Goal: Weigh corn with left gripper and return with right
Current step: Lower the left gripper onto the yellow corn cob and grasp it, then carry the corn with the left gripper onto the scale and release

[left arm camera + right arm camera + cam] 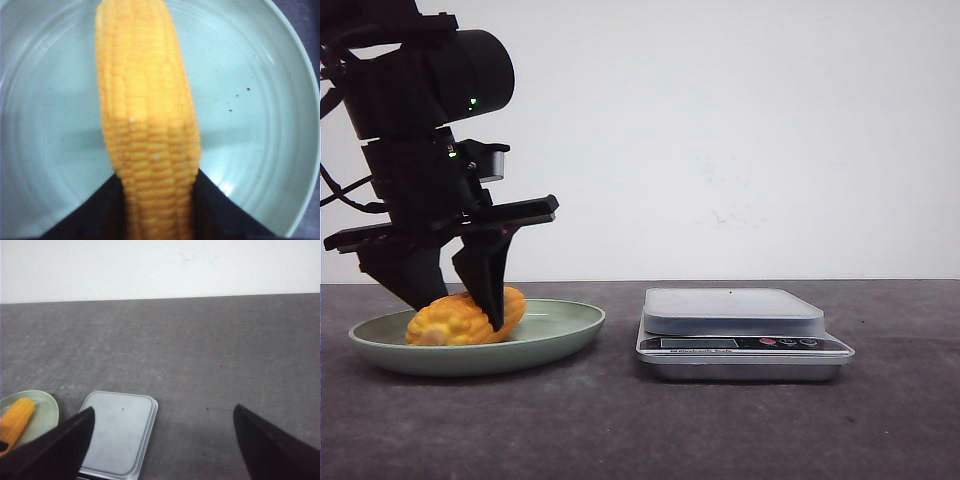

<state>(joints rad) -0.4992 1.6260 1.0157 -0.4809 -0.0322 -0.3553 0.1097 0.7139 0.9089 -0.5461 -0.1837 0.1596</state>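
Observation:
My left gripper should release the corn on the silver scale's flat tray [712, 297], a little toward the pale green plate.
The corn [460, 320] is a yellow-orange cob lying on the pale green plate [570, 325] at the left of the table. My left gripper [460, 308] reaches down into the plate with one black finger on each side of the cob. In the left wrist view both fingers press against the flanks of the corn [145, 100] over the plate [250, 125], so the left gripper [159, 200] is shut on it. The right gripper [162, 412] hangs open and empty above the table, outside the front view. From there the corn [15, 420] shows far off.
A silver kitchen scale [732, 310] with a flat tray and a front display stands right of the plate. The scale [117, 430] also lies below my right gripper's left finger. Dark grey tabletop stretches to a white back wall.

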